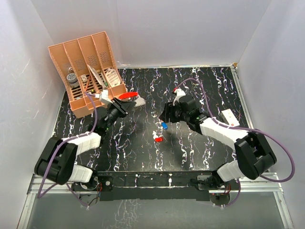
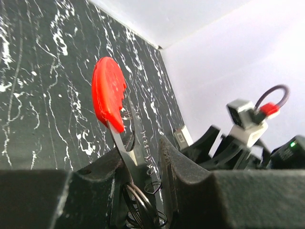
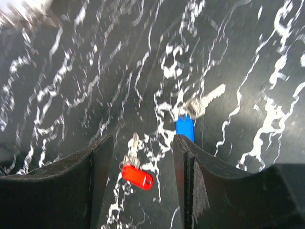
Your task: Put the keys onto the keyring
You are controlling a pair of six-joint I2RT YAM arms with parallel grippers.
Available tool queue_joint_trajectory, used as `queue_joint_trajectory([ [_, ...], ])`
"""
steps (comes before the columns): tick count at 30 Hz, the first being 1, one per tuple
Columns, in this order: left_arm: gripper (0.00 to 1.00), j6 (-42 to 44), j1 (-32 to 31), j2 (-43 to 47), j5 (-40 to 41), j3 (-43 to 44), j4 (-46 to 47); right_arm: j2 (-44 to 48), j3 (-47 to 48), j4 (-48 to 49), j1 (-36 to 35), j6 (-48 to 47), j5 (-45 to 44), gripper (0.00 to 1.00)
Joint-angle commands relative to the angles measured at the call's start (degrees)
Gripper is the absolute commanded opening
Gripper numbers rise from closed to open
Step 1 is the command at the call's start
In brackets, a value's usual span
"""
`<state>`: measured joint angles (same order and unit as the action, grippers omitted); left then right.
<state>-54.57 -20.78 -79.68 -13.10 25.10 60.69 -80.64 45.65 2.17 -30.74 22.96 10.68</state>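
Observation:
The red-tagged key is next, and my right gripper will go to it and close on its red tag (image 1: 157,139) (image 3: 131,174), close to the key's metal part.
The keyring is a red oval (image 1: 127,95) with a flat whitish-grey tag (image 1: 138,100). My left gripper (image 1: 118,109) is shut on it and holds it well above the table at the back left. In the left wrist view the red oval (image 2: 108,90) sticks up out of my left gripper (image 2: 140,152), with the grey tag (image 2: 139,143) and thin wire rings between the pads. The blue-headed key (image 1: 164,126) and the red-headed key (image 1: 158,139) lie on the table at the centre. My right gripper (image 1: 167,114) is open and empty just above them. In the right wrist view the red-headed key (image 3: 137,175) lies between the open fingers of my right gripper (image 3: 140,143), and the blue-headed key (image 3: 186,128) lies by the right finger.
An orange slotted rack (image 1: 88,71) with small items stands at the back left, close behind the left gripper. A small white box (image 1: 228,117) lies at the right beside the right arm. White walls close in the black marbled table (image 1: 143,157).

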Motion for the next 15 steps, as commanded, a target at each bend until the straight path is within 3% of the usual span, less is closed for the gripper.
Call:
queue_joint_trajectory([
  [1, 0.0, 1.6, 0.3, 7.5, 7.5, 0.3, -7.7, -1.0, 2.1, -5.3, -2.7, -3.6, -0.9, 0.51],
  [8, 0.0, 1.7, 0.2, 11.9, 10.6, 0.2, -13.3, -2.7, 2.6, -7.8, -9.1, -4.4, -3.0, 0.49],
  [15, 0.0, 1.5, 0.2, 12.0, 10.2, -0.1, -13.1, -3.1, 0.9, -6.3, -10.3, -3.9, 0.2, 0.48],
])
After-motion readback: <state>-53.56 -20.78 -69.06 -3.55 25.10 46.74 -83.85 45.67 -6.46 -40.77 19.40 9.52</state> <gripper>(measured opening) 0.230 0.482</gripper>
